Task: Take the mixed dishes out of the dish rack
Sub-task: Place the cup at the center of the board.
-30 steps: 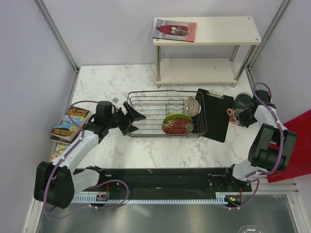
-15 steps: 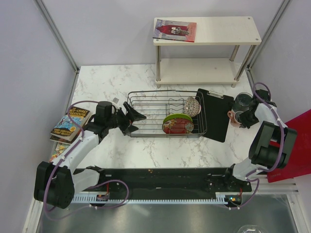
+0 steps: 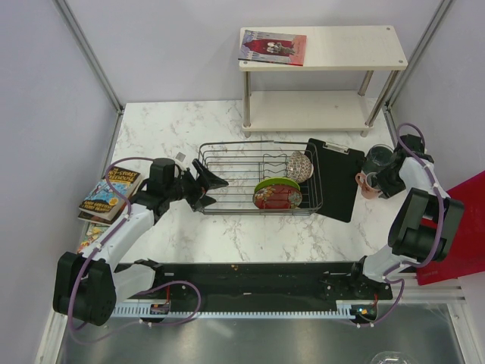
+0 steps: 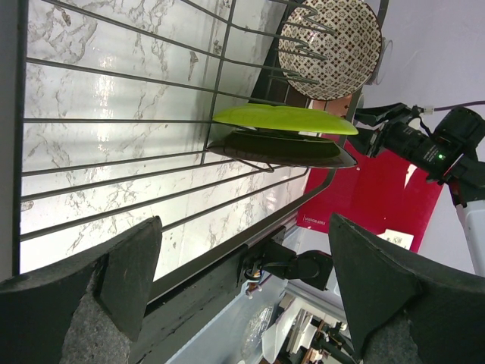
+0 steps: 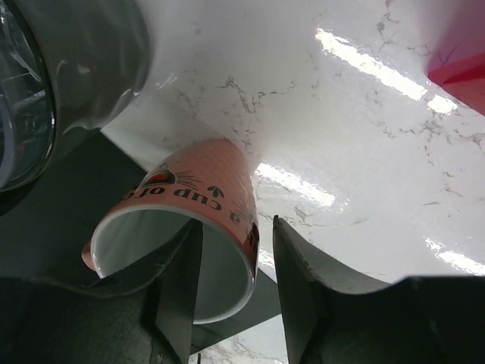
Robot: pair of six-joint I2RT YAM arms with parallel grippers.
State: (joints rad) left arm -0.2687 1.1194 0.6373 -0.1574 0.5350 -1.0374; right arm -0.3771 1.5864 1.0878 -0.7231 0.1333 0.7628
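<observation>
The pink cup leans toward the black board, so the robot's right gripper needs to back away, take the cup by its rim [image 5: 241, 246] and set it upright beside the board.
The dish rack [image 3: 227, 145] sits mid-table and holds a lime-green plate [image 3: 274, 183], a red patterned dish [image 3: 277, 198] and a patterned small bowl [image 3: 299, 166]. My left gripper [image 3: 214, 191] is open and empty at the rack's left end. Its wrist view shows the rack wires [image 4: 220, 83], plate [image 4: 284, 119], dish [image 4: 280, 148] and bowl [image 4: 330, 49]. The pink cup [image 3: 367, 182] stands on the table right of the rack, beside the dark cup [image 3: 377, 158]. My right gripper [image 3: 377, 182] straddles the pink cup's [image 5: 197, 197] wall, one finger inside. A gap shows at the outer finger [image 5: 303, 280].
A black clipboard-like board [image 3: 333, 178] lies between the rack and the cups. A white two-tier shelf [image 3: 322, 53] with a book [image 3: 273, 47] stands at the back. Books [image 3: 110, 193] lie at the left edge. A red panel [image 3: 462, 227] is at the right.
The pink cup has shifted slightly to the right and nearer. My right wrist has moved toward the back. The left arm has not moved.
</observation>
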